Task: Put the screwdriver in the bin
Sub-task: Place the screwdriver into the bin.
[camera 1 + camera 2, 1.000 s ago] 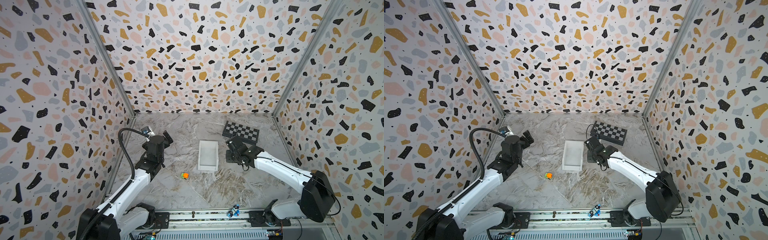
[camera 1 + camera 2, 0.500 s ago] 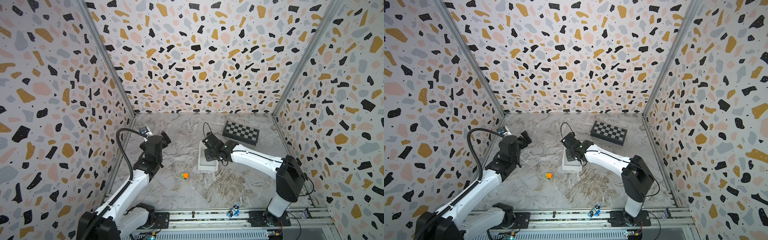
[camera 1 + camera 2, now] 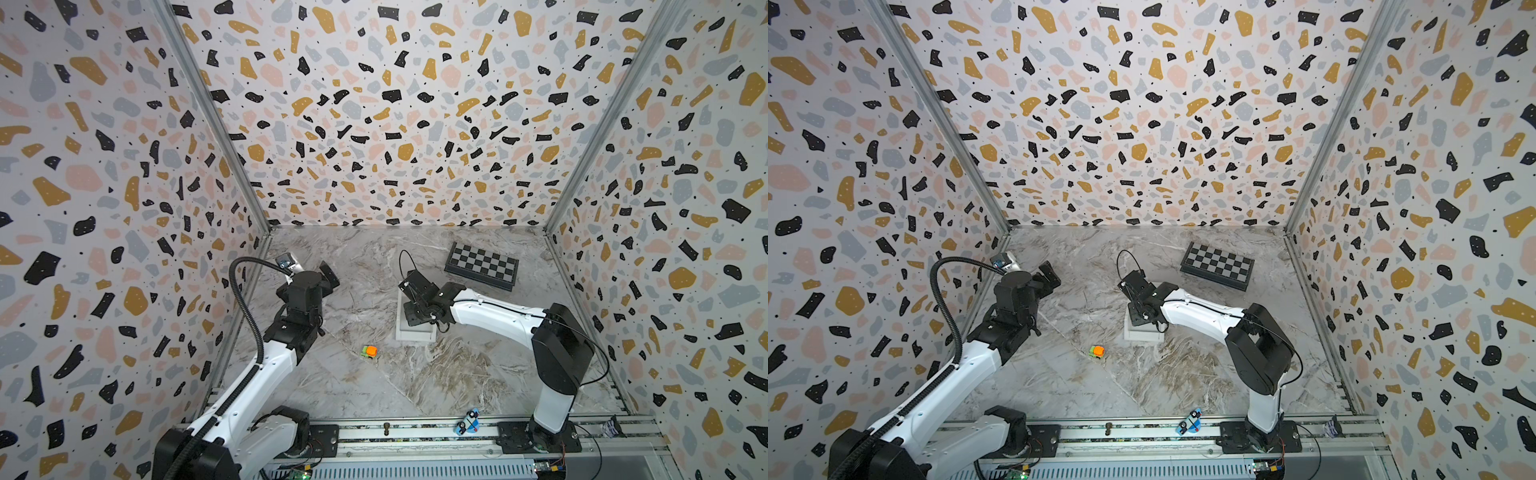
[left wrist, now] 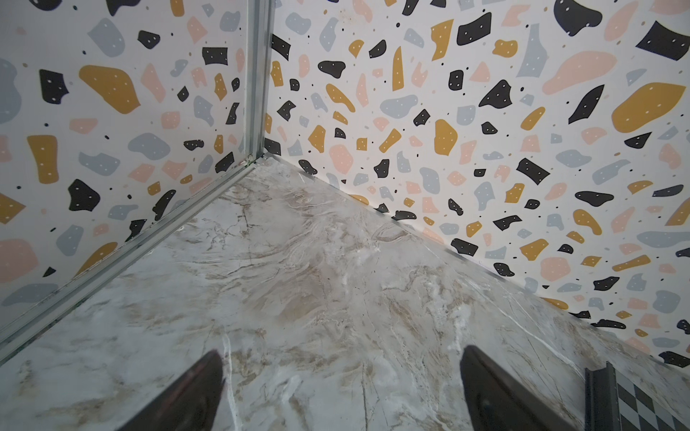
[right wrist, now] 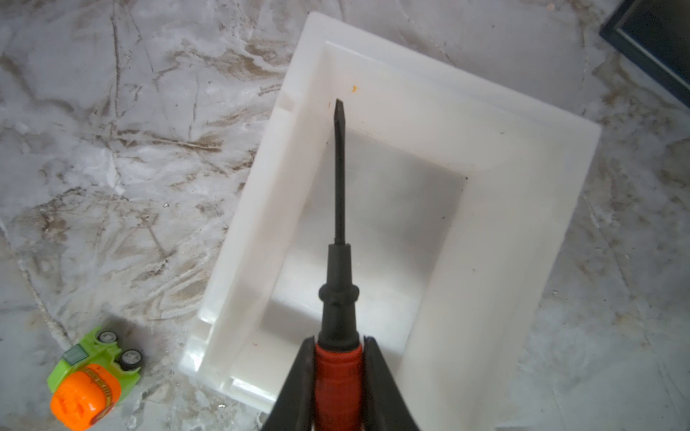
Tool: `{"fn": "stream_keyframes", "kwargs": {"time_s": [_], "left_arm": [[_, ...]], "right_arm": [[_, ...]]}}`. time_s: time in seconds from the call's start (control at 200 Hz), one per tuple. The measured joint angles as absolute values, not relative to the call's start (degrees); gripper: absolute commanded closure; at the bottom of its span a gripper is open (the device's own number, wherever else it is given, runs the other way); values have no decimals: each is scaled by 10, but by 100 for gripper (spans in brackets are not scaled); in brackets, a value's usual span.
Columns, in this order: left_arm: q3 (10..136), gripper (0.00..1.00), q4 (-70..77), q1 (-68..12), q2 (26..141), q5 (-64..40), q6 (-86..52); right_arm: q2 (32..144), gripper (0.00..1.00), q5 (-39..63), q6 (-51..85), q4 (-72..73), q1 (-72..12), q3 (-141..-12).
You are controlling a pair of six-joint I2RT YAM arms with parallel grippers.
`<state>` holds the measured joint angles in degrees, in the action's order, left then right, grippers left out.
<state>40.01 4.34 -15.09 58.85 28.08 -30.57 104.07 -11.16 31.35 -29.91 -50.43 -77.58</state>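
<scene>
Next, my right gripper lets go of the screwdriver on the white bin's bottom (image 3: 411,313) (image 5: 335,273), nearer the bin's long side on the orange-and-green toy's side.
The screwdriver (image 5: 338,268), with its red-orange handle, black collar and thin black shaft, is clamped by the handle in my right gripper (image 5: 338,341), which is shut on it. It hangs over the white bin (image 5: 504,224), shaft tip above the inside near one wall. In both top views the right gripper (image 3: 417,309) (image 3: 1140,309) covers most of the bin (image 3: 415,334) (image 3: 1144,334), and the screwdriver is hidden there. My left gripper (image 4: 341,358) stands open and empty above bare floor at the left (image 3: 328,272).
An orange-and-green toy (image 3: 369,351) (image 5: 93,377) lies on the floor just left of the bin's near end. A black-and-grey chequered board (image 3: 482,266) (image 4: 642,406) sits at the back right. A small blue toy car (image 3: 468,422) rests on the front rail.
My right arm has swung left from beside the bin's right side to above it, still shut. The left arm has barely moved.
</scene>
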Motion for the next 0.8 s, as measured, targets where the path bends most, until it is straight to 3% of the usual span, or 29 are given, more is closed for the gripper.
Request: {"fn": "stream_keyframes", "kwargs": {"time_s": [0.801], "left_arm": [[410,0,41,-147,598,279,-296]], "right_arm": [[1043,84,-98,298,-273,-496,-770]]}}
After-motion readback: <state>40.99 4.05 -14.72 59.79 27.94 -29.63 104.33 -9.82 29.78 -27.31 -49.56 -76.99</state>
